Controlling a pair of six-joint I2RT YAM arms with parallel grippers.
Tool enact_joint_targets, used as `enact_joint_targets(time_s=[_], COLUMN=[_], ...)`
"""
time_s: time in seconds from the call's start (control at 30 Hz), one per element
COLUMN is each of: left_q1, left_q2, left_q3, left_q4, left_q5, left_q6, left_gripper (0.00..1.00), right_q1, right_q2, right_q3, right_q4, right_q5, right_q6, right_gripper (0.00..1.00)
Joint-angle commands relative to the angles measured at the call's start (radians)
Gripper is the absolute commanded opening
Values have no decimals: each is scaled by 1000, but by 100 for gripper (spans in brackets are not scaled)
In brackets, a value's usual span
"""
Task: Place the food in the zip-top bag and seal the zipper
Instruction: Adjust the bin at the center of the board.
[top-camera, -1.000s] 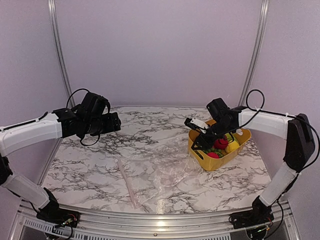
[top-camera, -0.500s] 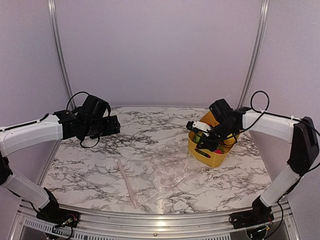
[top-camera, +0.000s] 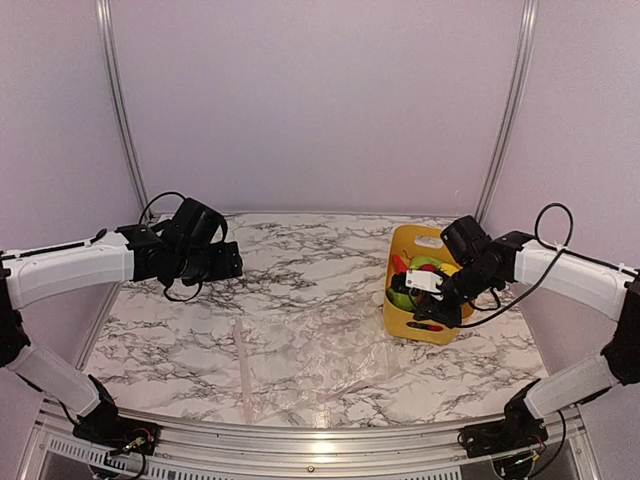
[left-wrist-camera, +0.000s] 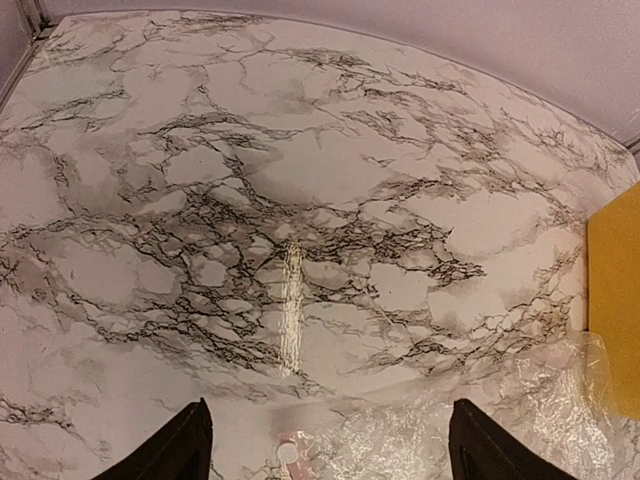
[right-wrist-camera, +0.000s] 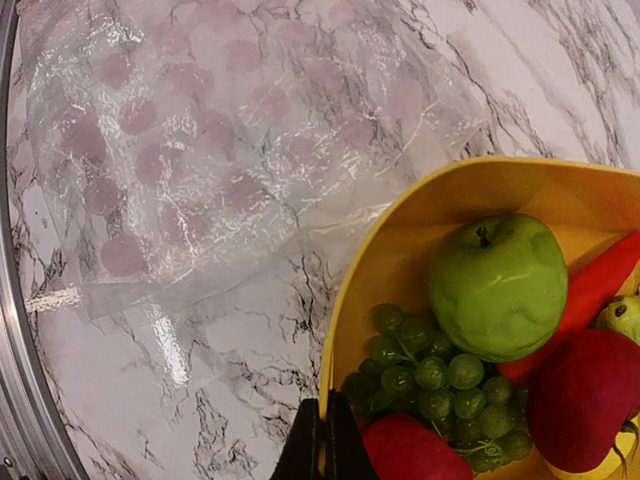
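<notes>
Next, my left gripper moves to the zip-top bag's zipper strip (top-camera: 240, 336) (left-wrist-camera: 298, 472) and closes near its far end, just below the round white knob.
The food lies in a yellow basket (top-camera: 403, 322): a green apple (right-wrist-camera: 497, 287), green grapes (right-wrist-camera: 430, 375), red fruits (right-wrist-camera: 585, 400) and a red pepper (right-wrist-camera: 590, 295). My right gripper (top-camera: 424, 303) is shut on the basket's near rim (right-wrist-camera: 400, 215), one finger on each side of the wall (right-wrist-camera: 322, 445). The clear zip-top bag (top-camera: 330, 365) lies flat and empty on the marble, left of the basket (right-wrist-camera: 220, 140). Its pale zipper strip (top-camera: 241, 350) runs along its left edge. My left gripper (top-camera: 232, 262) hovers open and empty over the table (left-wrist-camera: 330, 445), above the zipper's far end (left-wrist-camera: 290, 452).
The marble table (top-camera: 300, 270) ends in a metal rail at the front (top-camera: 300, 440). Purple walls close the back and sides. The basket's yellow side shows at the right edge of the left wrist view (left-wrist-camera: 615, 300), next to the bag (left-wrist-camera: 470, 430).
My right gripper has turned the basket roughly in place. The bag has settled flatter. The left arm has shifted slightly down and right.
</notes>
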Motion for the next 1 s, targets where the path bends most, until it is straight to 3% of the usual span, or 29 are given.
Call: enact_joint_targets(time_s=[0.0, 0.27, 0.47, 0.63, 0.73, 0.83, 0.97], left_q1=[-1, -1, -1, -1, -1, -1, -1], left_q2=[-7, -54, -73, -81, -104, -140, -195], left_q3=[-33, -95, -136, -152, -176, -236, -331], left_q4=[-42, -49, -29, -34, -32, -3, 60], left_q5=[16, 29, 37, 64, 102, 173, 274], left_q6=[19, 64, 74, 67, 65, 54, -3], left_gripper=[84, 84, 84, 84, 81, 75, 69], right_q1=[6, 7, 7, 5, 4, 4, 4], right_q2=[-11, 4, 3, 9, -2, 3, 43], right_q3=[-12, -14, 5, 71, 155, 252, 319], right_q4=[-100, -159, -143, -207, -275, -267, -187], right_q5=[7, 40, 63, 70, 19, -65, -144], right_q6=[-114, -259, -260, -246, -238, -135, 17], right_gripper=[0, 0, 0, 39, 52, 58, 58])
